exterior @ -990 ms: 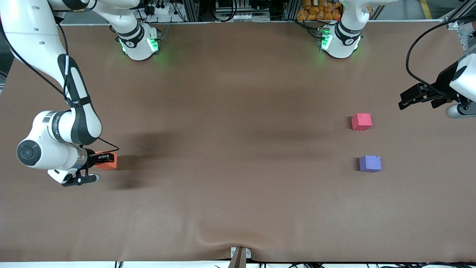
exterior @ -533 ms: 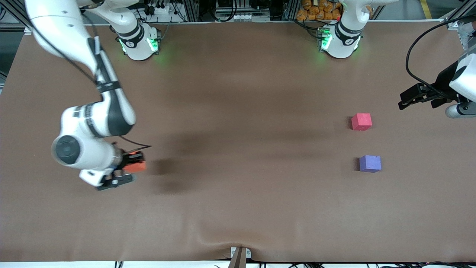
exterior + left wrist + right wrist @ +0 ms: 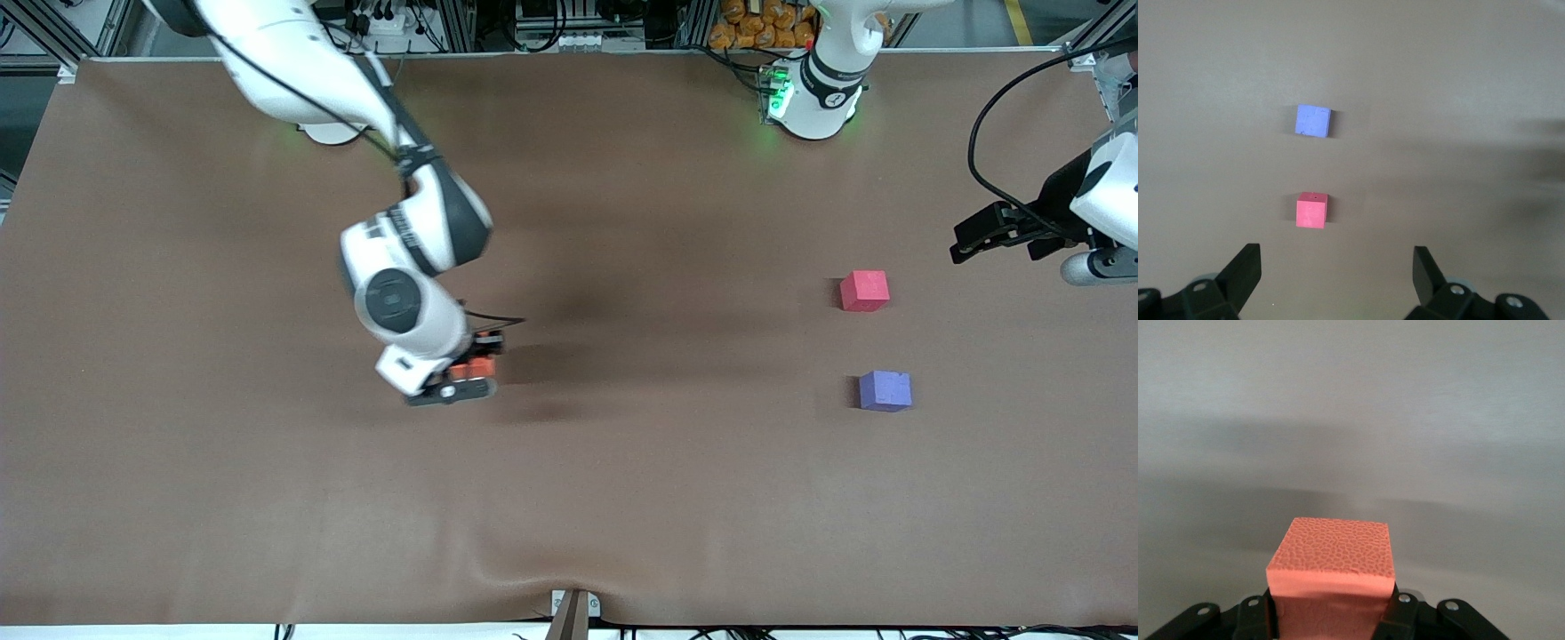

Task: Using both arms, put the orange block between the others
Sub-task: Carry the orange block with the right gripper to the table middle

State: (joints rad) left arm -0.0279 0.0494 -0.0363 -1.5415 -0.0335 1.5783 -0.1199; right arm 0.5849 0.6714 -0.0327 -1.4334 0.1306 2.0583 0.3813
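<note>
My right gripper is to put the orange block down on the shadowed brown table [image 3: 549, 341] just to the left of where my right gripper is now, well short of the cubes.
My right gripper [image 3: 484, 364] hangs over the middle of the brown table, shut on the orange block [image 3: 468, 369]. In the right wrist view the orange block [image 3: 1331, 570] sits squeezed between the two black fingers, its pebbled top face showing. The pinkish-red cube [image 3: 864, 291] and the purple-blue cube [image 3: 885, 390] rest toward the left arm's end, the purple one nearer the front camera, with a gap between them. My left gripper [image 3: 965, 242] waits open over the table past the red cube, nothing in it. The left wrist view shows the red cube [image 3: 1311, 210] and the purple cube [image 3: 1313, 121] ahead of the gripper [image 3: 1335, 270].
A metal clamp [image 3: 573, 612] holds the brown mat at the table's near edge, where the mat wrinkles. A black cable [image 3: 1000, 102] loops above the left arm's wrist. The left arm's green-lit base [image 3: 811, 100] stands at the table's top edge.
My right arm has swung from its own end of the table toward the middle, carrying the orange block with it. The left arm and the two cubes have stayed put.
</note>
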